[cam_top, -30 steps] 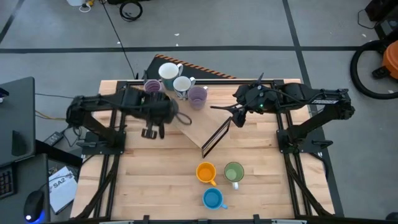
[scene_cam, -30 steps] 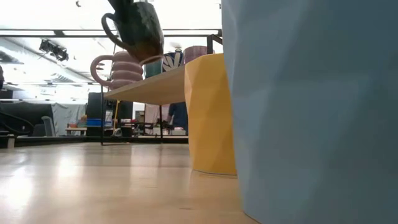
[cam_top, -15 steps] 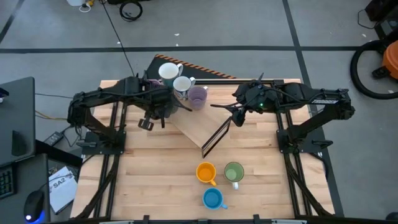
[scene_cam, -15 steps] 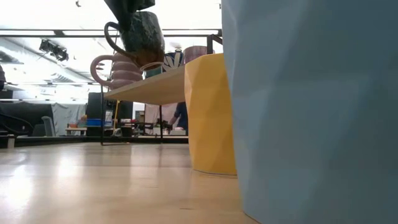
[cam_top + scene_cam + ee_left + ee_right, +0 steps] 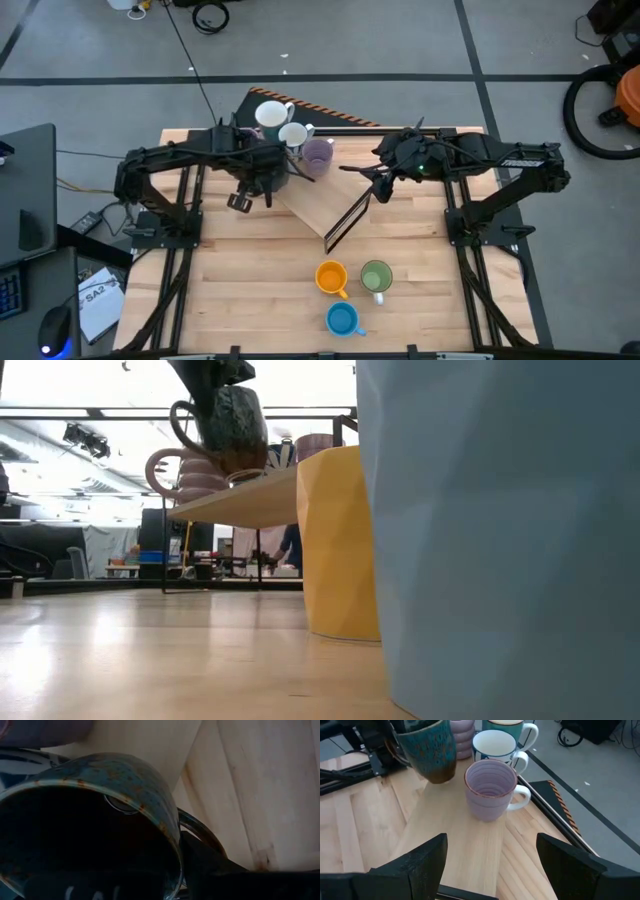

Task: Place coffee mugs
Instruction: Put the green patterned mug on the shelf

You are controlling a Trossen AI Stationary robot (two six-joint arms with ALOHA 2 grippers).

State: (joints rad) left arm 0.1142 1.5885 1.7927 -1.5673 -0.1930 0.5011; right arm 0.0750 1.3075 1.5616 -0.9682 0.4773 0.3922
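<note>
The robot's left gripper will release the dark mug on the shelf (image 5: 283, 177) next to the lilac mug, just nearer than the teal and blue mugs with white insides.
My left gripper (image 5: 262, 178) is over the raised wooden shelf (image 5: 318, 205), shut on the dark brown, teal-speckled mug (image 5: 232, 425) (image 5: 427, 750). The mug's base is just at the shelf top; whether it touches, I cannot tell. Beside it on the shelf stand a lilac mug (image 5: 492, 787), a ribbed lilac mug (image 5: 185, 470) and two mugs with white insides, one teal and one patterned in blue. The orange mug (image 5: 331, 277), green mug (image 5: 376, 276) and blue mug (image 5: 342, 319) stand on the table near its near edge. My right gripper (image 5: 492, 870) waits open at the shelf's right side. My left gripper holds the dark mug by its rim (image 5: 172, 845) next to the handle (image 5: 200, 827), coming from above and pointing down. One finger (image 5: 210, 870) lies outside the wall; the other is lost in the mug's dark inside. The mug hangs below the fingers, slightly tilted.
The shelf lies level on a black frame (image 5: 348, 222) in the table's middle. A striped board (image 5: 330, 112) lies behind the mugs at the far edge. In the low view the orange mug (image 5: 340, 540) and blue mug (image 5: 500, 540) block the right half.
My left gripper has carried the dark mug toward the far edge and the group of mugs, and lowered it toward the shelf top. The mug has come from a stronger tilt to nearly upright. The gripper has stayed shut on it.
</note>
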